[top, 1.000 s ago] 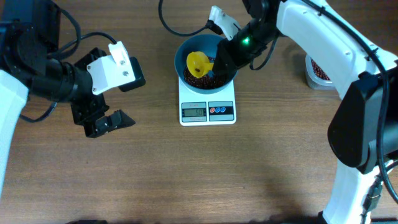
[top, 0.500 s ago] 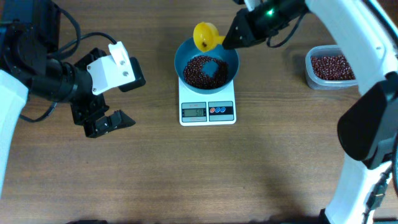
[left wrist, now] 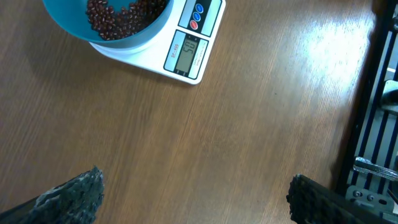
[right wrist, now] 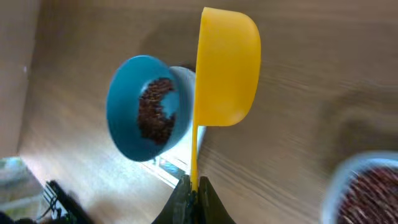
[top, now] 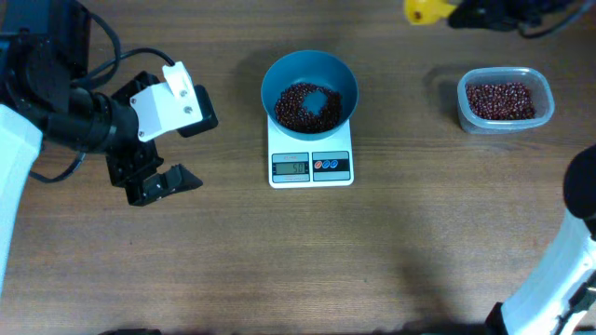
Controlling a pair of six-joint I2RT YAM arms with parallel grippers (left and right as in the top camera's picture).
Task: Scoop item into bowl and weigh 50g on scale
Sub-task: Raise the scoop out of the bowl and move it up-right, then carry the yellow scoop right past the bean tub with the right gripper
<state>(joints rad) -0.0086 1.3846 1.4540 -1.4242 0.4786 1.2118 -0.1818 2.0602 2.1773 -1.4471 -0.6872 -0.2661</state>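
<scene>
The robot's right gripper will release the yellow scoop on the bare table (top: 493,182) just in front of the clear plastic tub.
The blue bowl (top: 309,92) stands on the white scale (top: 311,166) and holds a pile of dark reddish-brown beans (top: 308,105). Bowl (left wrist: 106,22) and scale (left wrist: 186,43) also show in the left wrist view. My right gripper (right wrist: 194,186) is shut on the handle of a yellow scoop (right wrist: 227,68). In the overhead view the scoop (top: 421,10) sits at the top edge, right of the bowl. The bowl (right wrist: 146,115) shows behind the scoop in the right wrist view. My left gripper (top: 160,183) is open and empty, left of the scale.
A clear plastic tub (top: 505,99) with more beans stands at the right, below the scoop. Its rim shows blurred in the right wrist view (right wrist: 367,186). A dark frame (left wrist: 379,106) runs along the table's edge in the left wrist view.
My right gripper has lifted the yellow scoop out of the bowl and carried it up and to the right, to the top edge. The left arm has not moved.
</scene>
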